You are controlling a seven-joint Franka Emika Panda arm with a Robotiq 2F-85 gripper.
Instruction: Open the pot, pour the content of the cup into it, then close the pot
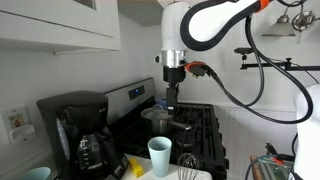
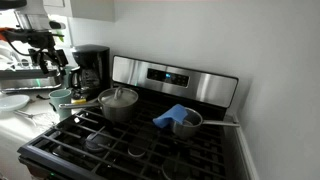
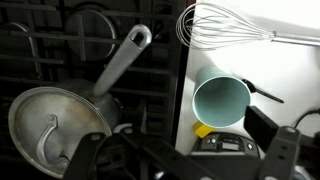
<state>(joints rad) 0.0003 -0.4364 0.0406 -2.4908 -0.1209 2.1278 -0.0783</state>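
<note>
Next, my gripper needs to go to the lid's handle [image 1: 157,107] [image 3: 47,140] on top of the silver pot and close there, so the pot can be opened.
The silver pot [image 1: 155,118] stands on the black stove with its lid on, and it shows in both exterior views [image 2: 118,103]. In the wrist view the lidded pot [image 3: 50,125] is at the lower left, with its long handle pointing up. The pale blue cup [image 1: 160,155] stands upright on the white counter beside the stove. In the wrist view I look down into the cup [image 3: 220,100]. My gripper [image 1: 172,100] hangs above the stove and counter edge. Its jaws [image 3: 185,150] are open and empty, and the cup is just beyond them.
A wire whisk [image 3: 215,25] lies on the counter past the cup. A black coffee maker [image 1: 80,135] and a yellow object [image 3: 203,130] are near the cup. A small silver saucepan [image 2: 185,122] with a blue cloth sits on another burner. A teal bowl [image 1: 38,174] stands by the coffee maker.
</note>
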